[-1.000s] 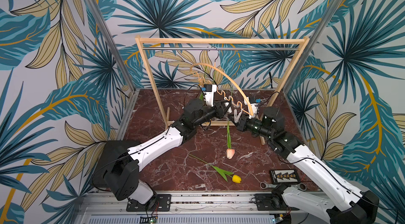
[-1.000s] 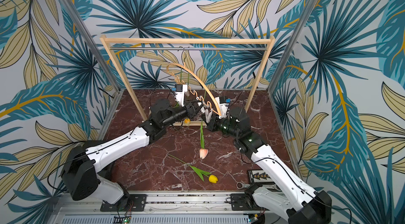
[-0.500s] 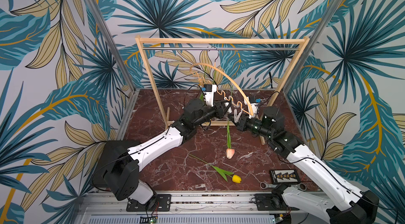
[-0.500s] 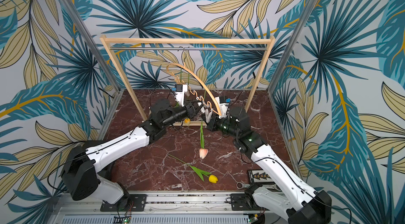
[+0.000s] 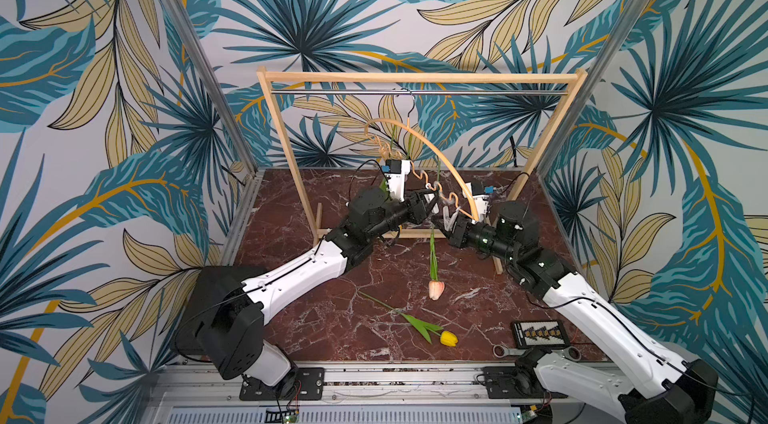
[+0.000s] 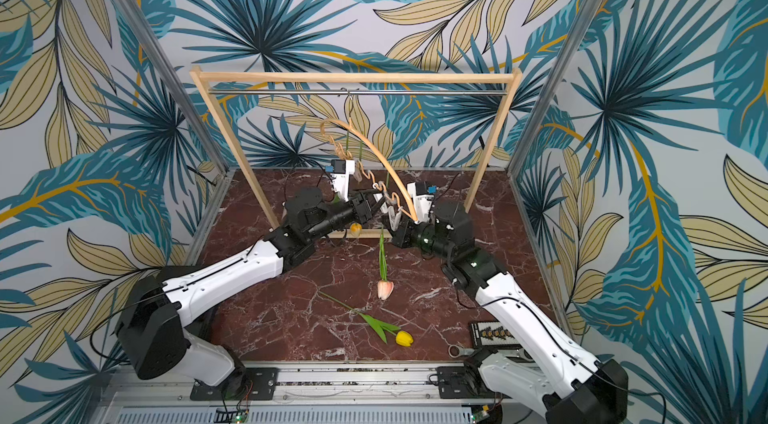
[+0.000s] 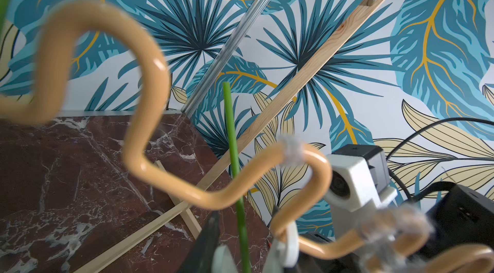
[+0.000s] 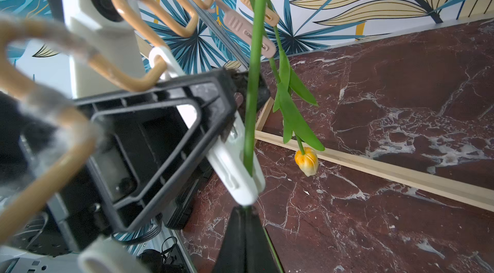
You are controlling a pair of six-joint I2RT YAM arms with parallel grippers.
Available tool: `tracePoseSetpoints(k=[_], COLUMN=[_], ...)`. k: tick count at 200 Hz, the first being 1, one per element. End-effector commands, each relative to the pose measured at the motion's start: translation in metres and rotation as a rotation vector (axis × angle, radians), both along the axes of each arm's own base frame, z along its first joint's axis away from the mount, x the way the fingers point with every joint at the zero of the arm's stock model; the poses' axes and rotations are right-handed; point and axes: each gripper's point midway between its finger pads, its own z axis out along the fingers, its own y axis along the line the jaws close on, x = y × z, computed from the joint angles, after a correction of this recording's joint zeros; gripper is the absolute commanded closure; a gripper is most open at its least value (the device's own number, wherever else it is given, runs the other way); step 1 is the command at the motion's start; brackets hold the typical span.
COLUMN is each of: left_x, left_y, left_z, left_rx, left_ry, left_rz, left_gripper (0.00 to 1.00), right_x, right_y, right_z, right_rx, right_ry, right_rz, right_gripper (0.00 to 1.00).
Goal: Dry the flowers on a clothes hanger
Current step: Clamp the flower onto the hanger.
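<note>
Next, my right gripper leaves the pink tulip hanging from the white clip [image 5: 419, 220] by the rack's base bar when it lets go.
The clothes hanger [image 5: 440, 164] hangs by its hook from the rack rail, swung towards the front. My left gripper [image 5: 432, 206] has its fingers against the handles of a white clip [image 8: 235, 175] on the wavy bar [image 7: 149, 114]. A green stem [image 7: 235, 164] runs through that clip. Just under the clip, my right gripper [image 8: 244, 208] is shut on this stem. Its pink tulip [image 5: 436, 289] dangles head down. An orange-yellow tulip [image 8: 307, 160] hangs from another clip. A bright yellow tulip [image 5: 448, 338] lies on the table.
The wooden rack frame [image 5: 415, 77] with its metal rail spans the back, and its base bar [image 8: 374, 167] lies on the marble table. A black tray [image 5: 539, 334] and a wrench [image 5: 505, 350] sit at the front right by the right arm's base.
The left jaws have eased slightly wider on the white clip. Both arms keep their places, but the hanger has turned slightly, its back end moving right.
</note>
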Motion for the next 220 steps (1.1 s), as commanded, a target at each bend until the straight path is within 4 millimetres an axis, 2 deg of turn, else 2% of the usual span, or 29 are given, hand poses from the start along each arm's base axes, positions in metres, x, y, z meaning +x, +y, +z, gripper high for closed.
tracePoseSetpoints(k=[1, 15, 79, 121, 146, 155, 199, 220], left_x=[-0.001, -0.001, -0.001, 0.001, -0.001, -0.001, 0.000, -0.002], left_y=[0.002, 0.002, 0.005, 0.014, 0.020, 0.023, 0.032, 0.030], left_z=[-0.014, -0.013, -0.021, -0.025, -0.028, -0.030, -0.046, -0.053], left_rx=[0.025, 0.025, 0.030, 0.031, 0.042, 0.049, 0.074, 0.083], left_ry=[0.023, 0.023, 0.039, 0.047, 0.049, 0.051, 0.129, 0.161], left_rz=[0.004, 0.003, 0.012, 0.057, 0.079, 0.094, 0.141, 0.133], left_gripper=[0.63, 0.60, 0.37, 0.22, 0.09, 0.00, 0.00, 0.00], right_x=[0.002, 0.002, 0.003, 0.002, 0.003, 0.004, 0.005, 0.008], right_y=[0.003, 0.003, 0.002, 0.003, 0.003, 0.003, 0.003, 0.002], right_z=[0.016, 0.016, 0.009, 0.005, 0.003, 0.002, -0.001, -0.003], right_rx=[0.020, 0.019, 0.007, 0.003, 0.004, 0.005, 0.002, 0.003], right_ry=[-0.049, -0.049, -0.030, -0.019, -0.015, -0.015, -0.005, -0.003], right_rz=[0.012, 0.011, 0.007, 0.008, 0.004, 0.004, -0.001, -0.011], right_gripper=[1.00, 1.00, 1.00, 1.00, 1.00, 1.00, 1.00, 1.00])
